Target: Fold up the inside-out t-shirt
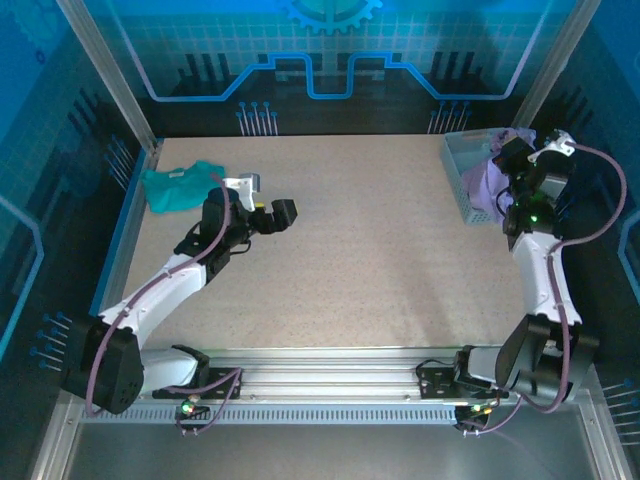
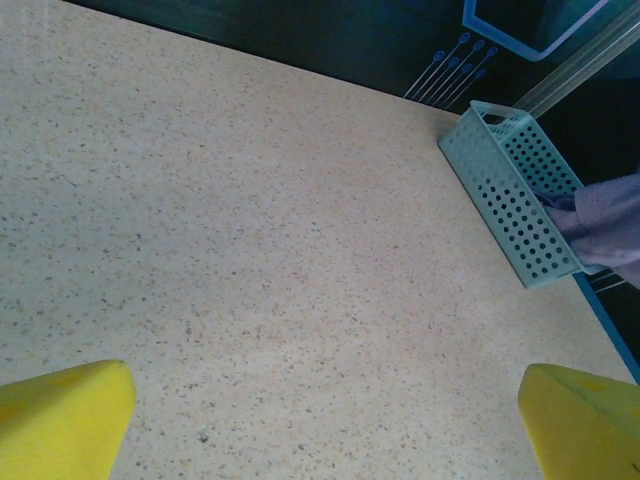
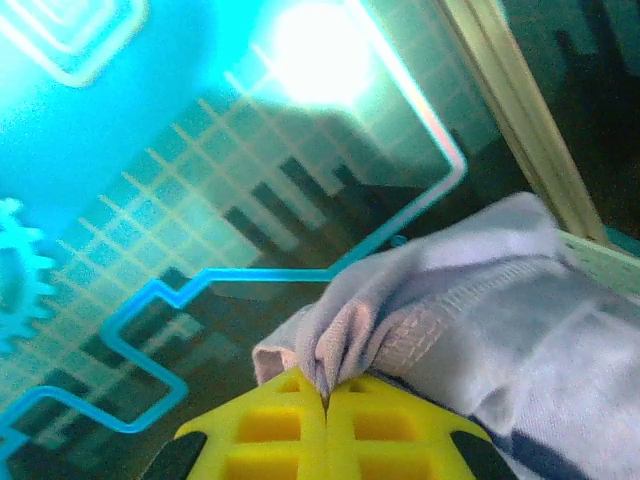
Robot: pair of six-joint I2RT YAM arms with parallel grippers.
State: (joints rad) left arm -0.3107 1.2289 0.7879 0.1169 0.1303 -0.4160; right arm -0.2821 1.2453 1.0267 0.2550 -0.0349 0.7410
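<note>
The robot's right hand will release the lavender t-shirt on the bare middle of the speckled table [image 1: 315, 245], clear of the basket.
The lavender inside-out t-shirt [image 1: 483, 180] lies bunched in a pale perforated basket [image 1: 456, 150] at the table's back right. My right gripper [image 3: 325, 395] is shut on a fold of the t-shirt [image 3: 480, 320], the cloth pinched between its yellow fingertips, and hangs over the basket [image 2: 510, 200]. Cloth of the t-shirt [image 2: 615, 215] spills out at the basket's right end in the left wrist view. My left gripper [image 1: 283, 214] hovers open over the bare left middle of the table, yellow fingers [image 2: 60, 420] far apart with nothing between them.
A small teal shirt [image 1: 178, 184] lies crumpled at the back left corner of the speckled table [image 1: 370, 260]. Metal frame posts and blue patterned walls enclose the table. Both arm bases sit on the rail at the near edge.
</note>
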